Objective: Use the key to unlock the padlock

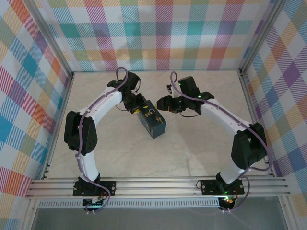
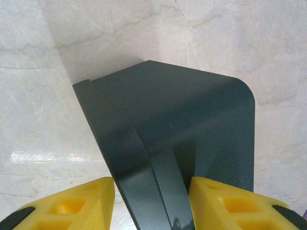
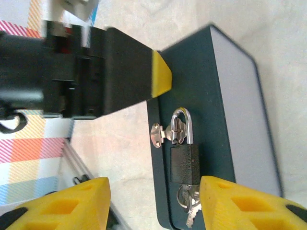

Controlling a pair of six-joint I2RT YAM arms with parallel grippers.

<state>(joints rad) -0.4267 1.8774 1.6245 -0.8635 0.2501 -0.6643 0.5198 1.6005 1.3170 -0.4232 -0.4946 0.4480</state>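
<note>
The raised shackle hooks through the hasp and my right gripper sits by the keys, so next I grip the padlock's dark body (image 3: 185, 164) and twist it.
The padlock (image 3: 184, 163) has a dark body and a silver shackle hooked through a small hasp (image 3: 163, 133) on the dark blue tin (image 3: 211, 96). A bunch of silver keys (image 3: 188, 203) sticks out of its underside. My right gripper (image 3: 153, 206) is open, its yellow fingers on either side of the lock and keys, and the right finger (image 3: 240, 206) is just beside the keys. My left gripper (image 2: 153, 206) is shut on the tin (image 2: 192, 124), pinching its end. One of its yellow fingertips (image 3: 160, 79) presses on the tin's side above the lock.
The tin (image 1: 152, 120) lies mid-table on the pale marble surface (image 1: 192, 153), with both grippers meeting at its far end. Checked walls and aluminium rails (image 1: 158, 184) enclose the workspace.
</note>
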